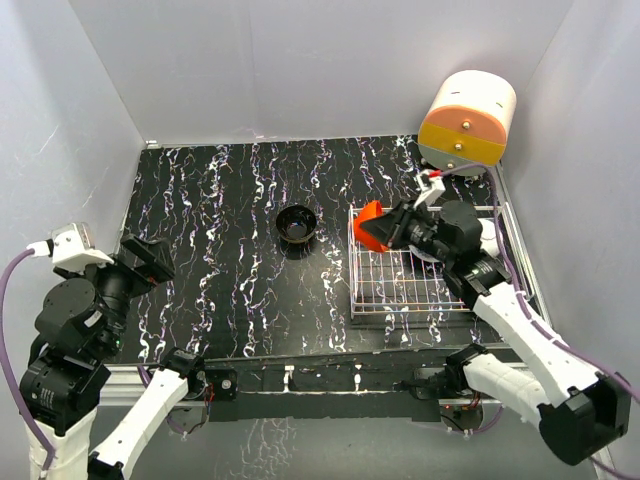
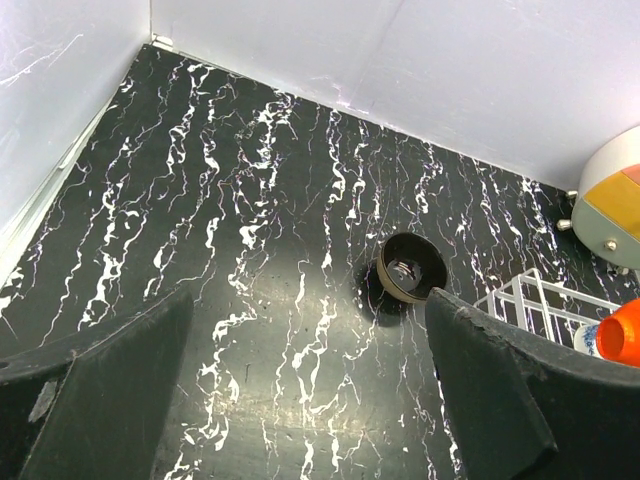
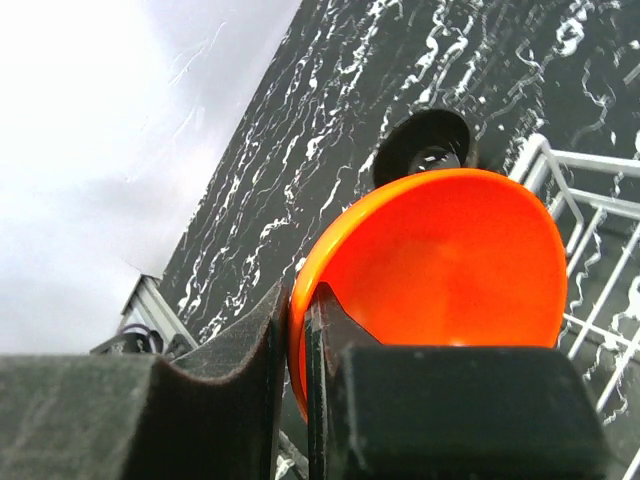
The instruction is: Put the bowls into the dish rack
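Observation:
Next, I let go of the red-orange bowl with my right gripper inside the dish rack's end [image 1: 390, 270] closest to the glossy black bowl.
My right gripper [image 1: 388, 230] is shut on the rim of the red-orange bowl [image 1: 370, 226], holding it tilted on its side above the far-left corner of the silver wire dish rack [image 1: 395, 285]. In the right wrist view the rim [image 3: 310, 300] is pinched between the jaws [image 3: 298, 345], with the rack [image 3: 590, 235] below. The glossy black bowl [image 1: 297, 223] stands upright on the table left of the rack; it also shows in the left wrist view [image 2: 411, 267] and the right wrist view [image 3: 425, 143]. My left gripper [image 1: 150, 262] is open and empty near the left edge. The white dishes in the rack are partly hidden.
The round cream-and-orange drawer cabinet [image 1: 467, 120] stands at the back right, just beyond the rack. Grey walls close in the black marbled table [image 1: 220, 210] on three sides. My right arm lies over the rack's right part.

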Robot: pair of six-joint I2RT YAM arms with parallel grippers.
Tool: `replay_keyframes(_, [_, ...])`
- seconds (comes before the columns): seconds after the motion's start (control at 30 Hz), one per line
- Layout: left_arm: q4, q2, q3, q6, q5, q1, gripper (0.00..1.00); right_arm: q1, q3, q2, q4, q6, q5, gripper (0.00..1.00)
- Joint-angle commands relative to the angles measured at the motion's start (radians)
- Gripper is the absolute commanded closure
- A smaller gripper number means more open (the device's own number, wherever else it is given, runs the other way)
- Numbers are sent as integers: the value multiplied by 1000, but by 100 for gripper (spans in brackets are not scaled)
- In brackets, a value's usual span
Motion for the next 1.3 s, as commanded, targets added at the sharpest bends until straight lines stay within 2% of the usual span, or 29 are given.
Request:
replay_keyframes(0.0, [31, 38, 30, 19, 32, -4, 3, -165, -87, -56, 150, 172, -277, 92])
replay_keyframes(0.27, [32, 40, 35, 20, 35, -3, 3, -414, -343, -88, 402, 466, -474, 92])
replay_keyframes(0.6, [52, 54, 25, 15, 47, -4, 3, -440, -544, 12, 738, 699, -541, 92])
replay_keyframes(0.83, [58, 57, 19, 8, 54, -3, 3, -439, -575, 86, 733, 721, -524, 92])
replay_keyframes(1.13, [48, 59, 30, 15, 43, -3, 3, -439, -638, 243, 865, 786, -524, 91])
replay_keyframes(1.27, [45, 54, 29, 17, 36, -3, 3, -446, -646, 241, 808, 767, -498, 88])
